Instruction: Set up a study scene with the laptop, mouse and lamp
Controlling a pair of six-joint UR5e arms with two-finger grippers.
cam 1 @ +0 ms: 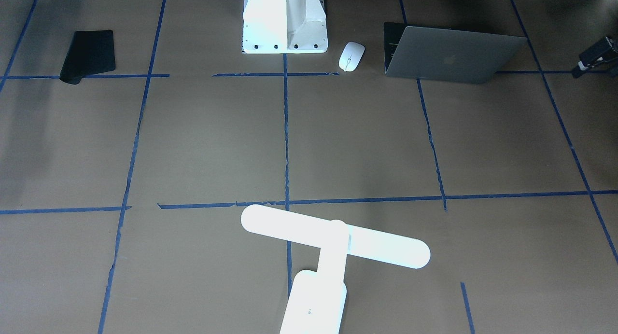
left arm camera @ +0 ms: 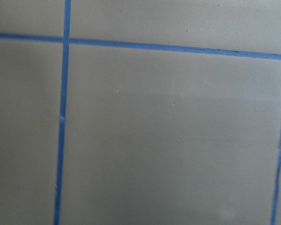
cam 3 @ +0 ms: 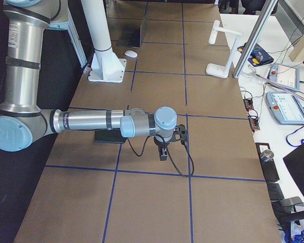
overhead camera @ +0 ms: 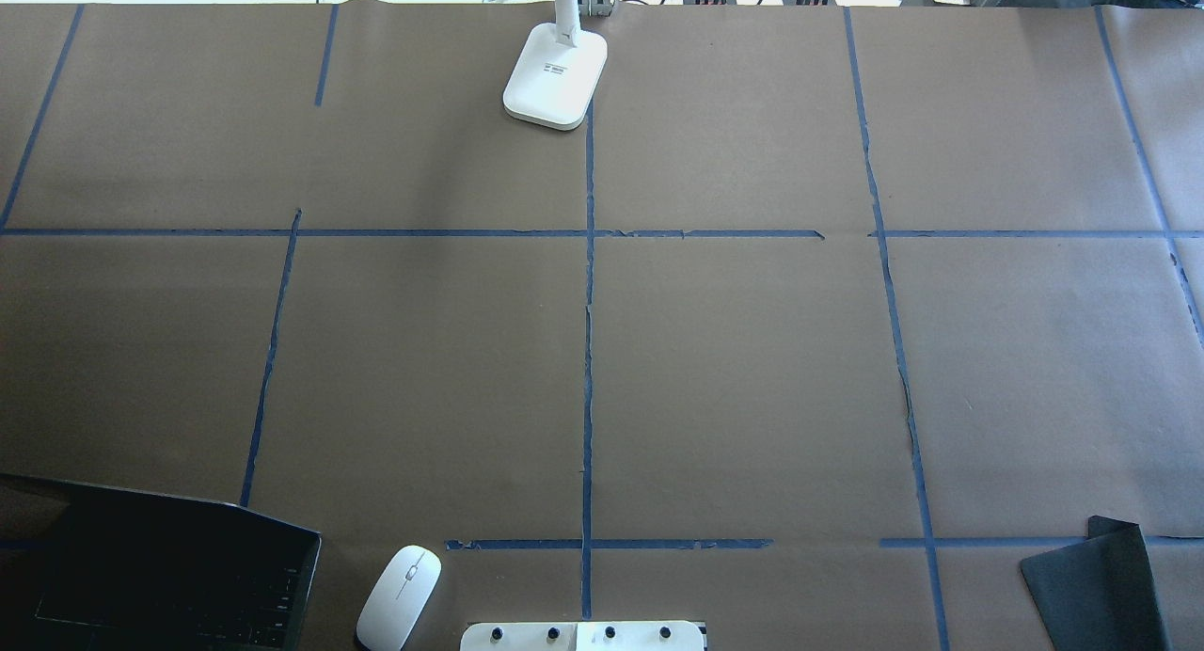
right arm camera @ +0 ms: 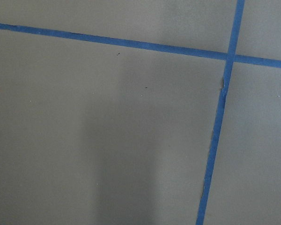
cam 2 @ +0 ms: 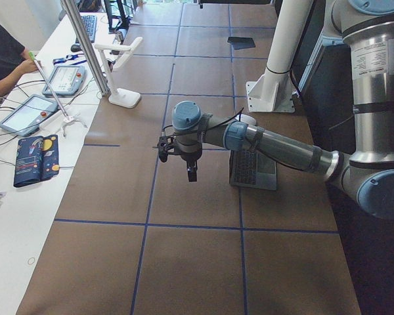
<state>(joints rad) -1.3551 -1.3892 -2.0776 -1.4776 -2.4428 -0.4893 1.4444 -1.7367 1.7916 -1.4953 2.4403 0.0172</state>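
Note:
I will go to the half-open laptop next with my left gripper and close it on the middle of its screen's top edge (cam 1: 468, 32).
The laptop (cam 1: 454, 54) stands half open at the robot's near left, with its dark keyboard showing in the overhead view (overhead camera: 169, 576). The white mouse (cam 1: 351, 56) lies beside it, next to the pedestal, and also shows in the overhead view (overhead camera: 399, 596). The white T-shaped lamp (cam 1: 333, 237) stands at the far middle edge; its base shows in the overhead view (overhead camera: 555, 72). My left gripper (cam 2: 189, 172) hovers over bare paper out past the laptop. My right gripper (cam 3: 163, 152) hovers over bare paper beyond the mouse pad. I cannot tell whether either is open or shut. Both wrist views show only paper and tape.
A black mouse pad (cam 1: 89, 56) lies at the near right, one edge curled. The white bolted pedestal (cam 1: 285, 20) stands at the near middle. Blue tape lines divide the brown paper. Operators' tablets and cables lie past the far edge (cam 3: 283, 101).

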